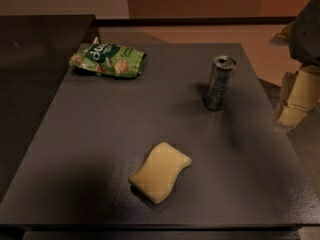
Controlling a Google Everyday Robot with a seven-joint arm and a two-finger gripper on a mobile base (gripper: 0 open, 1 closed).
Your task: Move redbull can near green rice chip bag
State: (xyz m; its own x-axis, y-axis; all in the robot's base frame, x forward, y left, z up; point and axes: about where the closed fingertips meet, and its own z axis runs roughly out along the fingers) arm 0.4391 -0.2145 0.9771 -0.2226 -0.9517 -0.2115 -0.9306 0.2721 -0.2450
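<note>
I need to next move my gripper to the upper half (221, 72) of the redbull can and close it there, since the can has to move near the bag.
The redbull can (219, 82) stands upright on the dark table (100, 149), right of its middle and towards the back. The green rice chip bag (108, 60) lies flat at the table's far left corner, well apart from the can. My gripper (296, 100), cream-coloured under a dark arm, hangs at the right edge of the view, just past the table's right side. It is to the right of the can and a little nearer to me, and it is not touching the can.
A pale yellow wavy sponge (160, 172) lies near the table's front, middle. A darker counter (35, 59) adjoins the table on the left. Tan floor (260, 39) shows beyond the back and right edges.
</note>
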